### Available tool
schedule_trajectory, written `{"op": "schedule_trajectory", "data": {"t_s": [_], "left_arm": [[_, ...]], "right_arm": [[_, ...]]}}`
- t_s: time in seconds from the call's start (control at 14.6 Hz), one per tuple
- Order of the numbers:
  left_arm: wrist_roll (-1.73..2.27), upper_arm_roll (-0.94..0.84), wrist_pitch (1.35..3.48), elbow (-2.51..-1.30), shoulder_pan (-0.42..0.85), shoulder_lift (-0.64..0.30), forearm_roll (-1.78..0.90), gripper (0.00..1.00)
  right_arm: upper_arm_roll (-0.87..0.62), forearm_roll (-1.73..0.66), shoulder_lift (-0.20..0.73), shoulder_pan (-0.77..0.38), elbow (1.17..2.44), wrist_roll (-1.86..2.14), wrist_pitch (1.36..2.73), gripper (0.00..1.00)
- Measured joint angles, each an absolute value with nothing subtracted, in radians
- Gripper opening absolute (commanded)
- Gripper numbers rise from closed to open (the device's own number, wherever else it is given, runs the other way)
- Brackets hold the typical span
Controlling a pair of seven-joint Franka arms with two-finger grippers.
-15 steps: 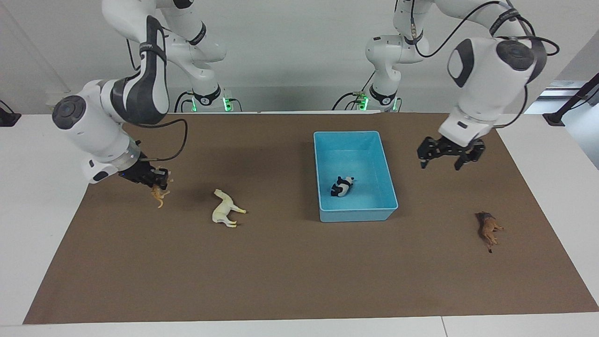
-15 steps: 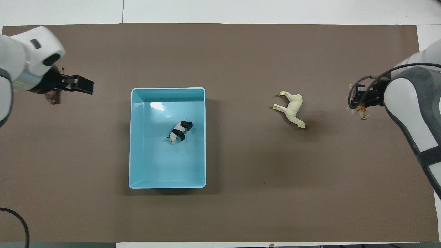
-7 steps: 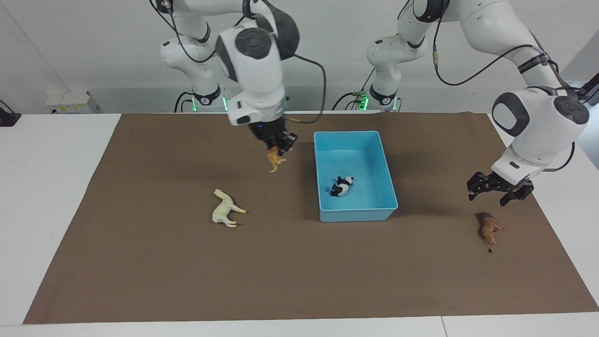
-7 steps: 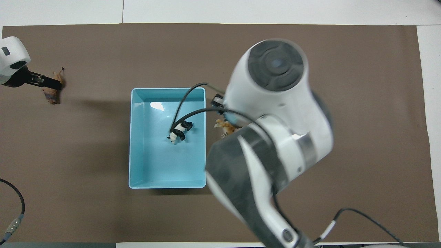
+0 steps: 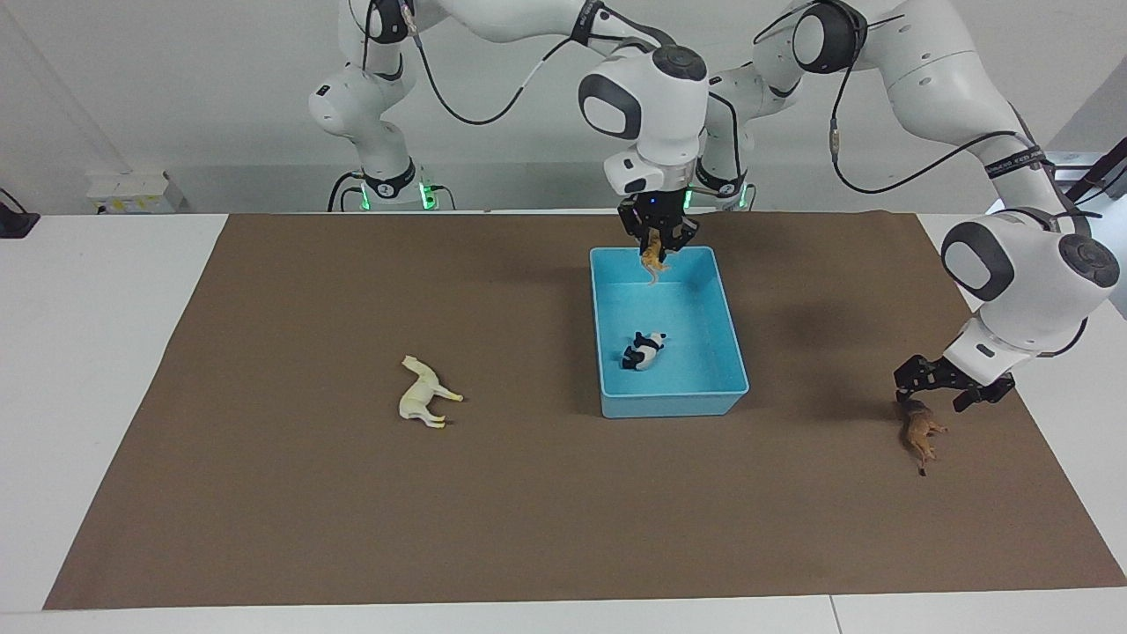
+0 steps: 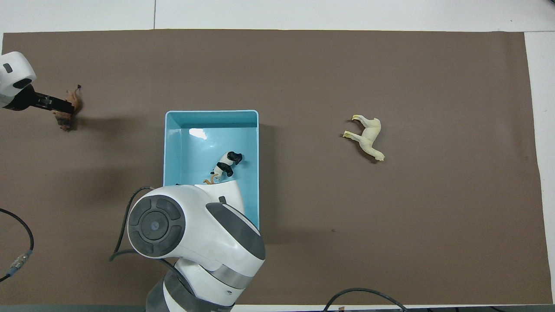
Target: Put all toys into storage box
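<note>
I should next close my left gripper on the middle of the dark brown lion (image 6: 74, 105), between tail and head.
My right gripper (image 5: 656, 239) is shut on the orange striped tiger (image 5: 651, 261) and holds it above the end of the light blue storage box (image 5: 673, 405) nearer the robots. In the overhead view the right arm covers that gripper, and only the tiger's tail (image 6: 211, 177) shows over the box (image 6: 211, 112). The black-and-white panda (image 5: 644, 350) lies in the box. My left gripper (image 5: 946, 392) is open, low over the nearer end of the dark brown lion (image 5: 920, 433) at the left arm's end. The cream-white horse (image 5: 425, 403) lies on its side toward the right arm's end.
A brown mat (image 5: 528, 511) covers the white table (image 5: 79, 396) and everything lies on it. The right arm's wrist (image 6: 190, 229) reaches over the near half of the box in the overhead view.
My right gripper has carried the tiger from beside the box to over its near end. My left gripper has dropped lower onto the lion.
</note>
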State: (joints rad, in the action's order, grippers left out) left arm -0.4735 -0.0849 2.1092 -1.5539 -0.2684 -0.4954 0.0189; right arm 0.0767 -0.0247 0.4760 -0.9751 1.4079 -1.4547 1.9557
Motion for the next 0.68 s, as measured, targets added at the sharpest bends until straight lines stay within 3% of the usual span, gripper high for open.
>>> {"op": "schedule_trajectory", "data": {"t_s": [0.14,0.48,0.68], "left_arm": [[-0.474,-0.085,2.128,-1.544,-0.278,-0.516,0.023,1.00],[-0.491,-0.084,2.156,-1.518,-0.290,-0.558,0.030,1.00],[-0.496,-0.084,2.184,-1.516,-0.297,-0.570,0.042,1.00]], "right_arm": [[0.083,-0.023,0.516,-0.971,1.383,-1.456,1.964,1.00],[0.097,-0.025,0.515,-0.939,1.335,-1.511,1.895,1.00],[0.106,-0.018,0.467,-0.829,1.321,-1.396,1.798,1.00]]}}
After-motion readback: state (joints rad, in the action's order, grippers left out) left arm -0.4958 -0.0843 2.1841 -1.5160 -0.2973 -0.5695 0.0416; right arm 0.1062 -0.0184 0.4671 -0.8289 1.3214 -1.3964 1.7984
